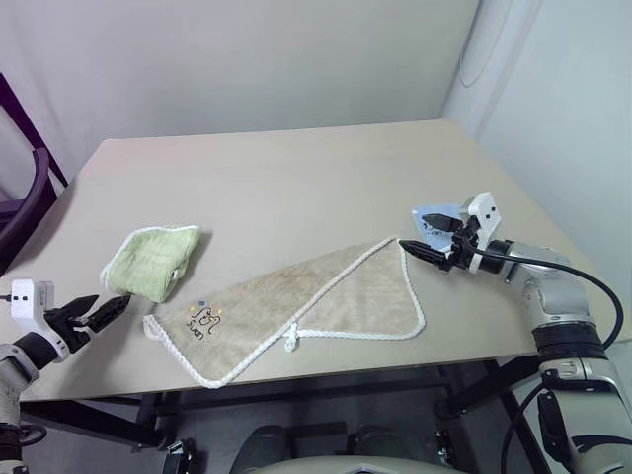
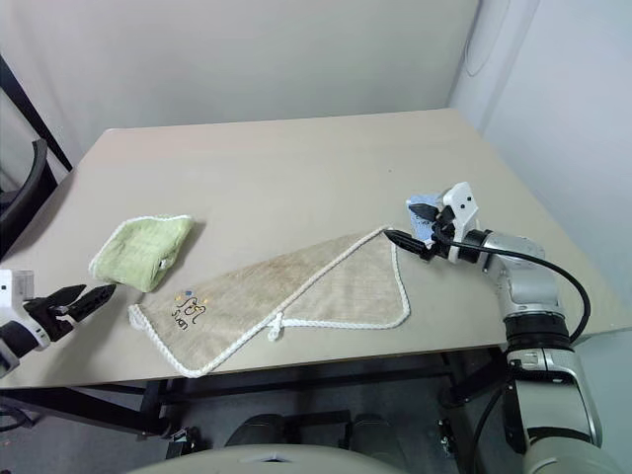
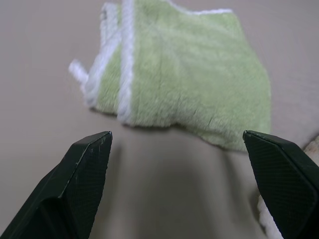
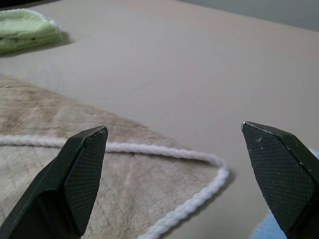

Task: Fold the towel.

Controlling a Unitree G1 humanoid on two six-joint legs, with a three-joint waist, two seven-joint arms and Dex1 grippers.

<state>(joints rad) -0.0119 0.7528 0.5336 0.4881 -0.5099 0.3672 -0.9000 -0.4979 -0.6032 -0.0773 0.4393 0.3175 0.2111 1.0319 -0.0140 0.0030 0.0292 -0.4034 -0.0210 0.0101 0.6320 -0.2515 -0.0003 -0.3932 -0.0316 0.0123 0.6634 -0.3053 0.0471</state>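
Note:
Next, my right gripper closes on the white-corded corner [image 1: 397,240] [image 4: 222,165] of the beige towel, beside the small light-blue cloth.
The towel [image 1: 306,301] lies flat near the table's front edge. It is beige with white cord edging, folded over on a slant, with dark embroidered marks [image 1: 202,318] near its left corner and a small white loop [image 1: 291,341] at the front. My right gripper [image 1: 423,237] hovers open just past the towel's right-hand corner [image 4: 99,174], with nothing between its fingers. At the table's left front, my left gripper [image 1: 111,304] is open and empty. It points at the table just short of the small green towel [image 3: 189,74], left of the beige towel's left corner.
A small light-green folded towel [image 1: 153,259] lies left of the beige one. Under my right gripper, a small light-blue cloth [image 1: 434,212] rests on the table. The tan table [image 1: 296,178] stretches bare toward the wall. A dark chair [image 1: 25,207] stands off its left side.

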